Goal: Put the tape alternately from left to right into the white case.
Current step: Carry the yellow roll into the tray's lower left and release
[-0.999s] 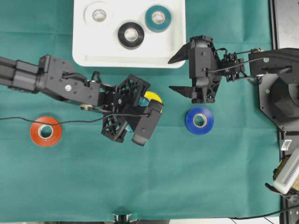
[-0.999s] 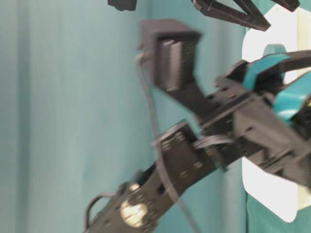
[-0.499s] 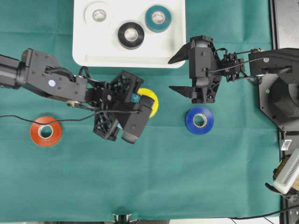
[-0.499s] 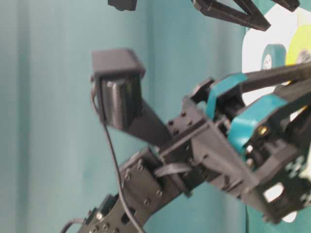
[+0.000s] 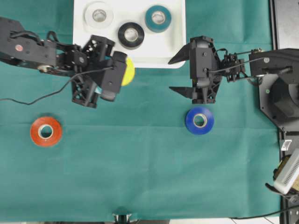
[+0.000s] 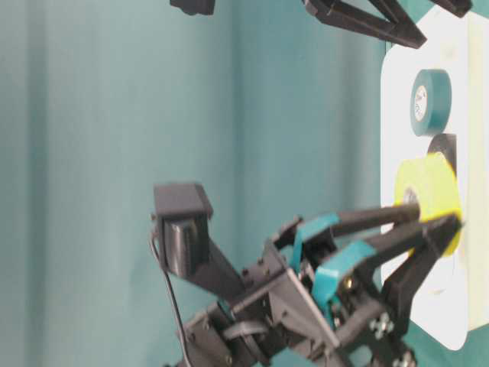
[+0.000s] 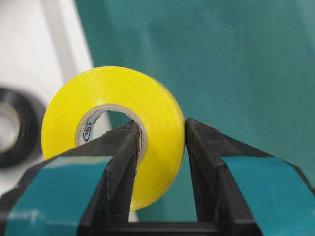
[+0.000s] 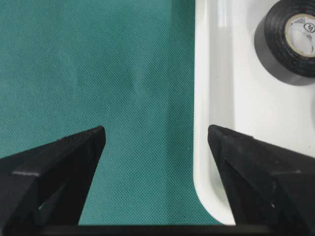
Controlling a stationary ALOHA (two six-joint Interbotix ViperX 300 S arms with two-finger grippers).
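Observation:
Next, I set the yellow tape, now held over the case's front rim, down between the white tape, black tape and case's front rim point(image 5: 104, 43) with my left gripper.
My left gripper point(image 5: 126, 70) is shut on the yellow tape point(image 5: 129, 71), one finger through its core and one outside, as the left wrist view shows point(image 7: 161, 125). It holds the roll point(image 7: 113, 83) flat, off the cloth, over the front rim of the white case point(image 5: 84, 46). White tape point(image 5: 98, 15), black tape point(image 5: 131, 35) and teal tape point(image 5: 158, 18) lie in the case. On the cloth lie blue tape point(image 5: 200, 120) and orange-red tape point(image 5: 46, 131). My right gripper point(image 5: 172, 74) hangs open and empty beside the case's right front corner point(image 8: 211, 123), above the blue roll.
The green cloth covers the table. A black cable point(image 5: 42, 95) trails from the left arm across the cloth above the orange-red roll. The right arm's base point(image 5: 278, 93) and other equipment stand at the right edge.
The left arm has carried the yellow tape from mid-table back and to the left, up to the case's front rim. The right arm has not moved.

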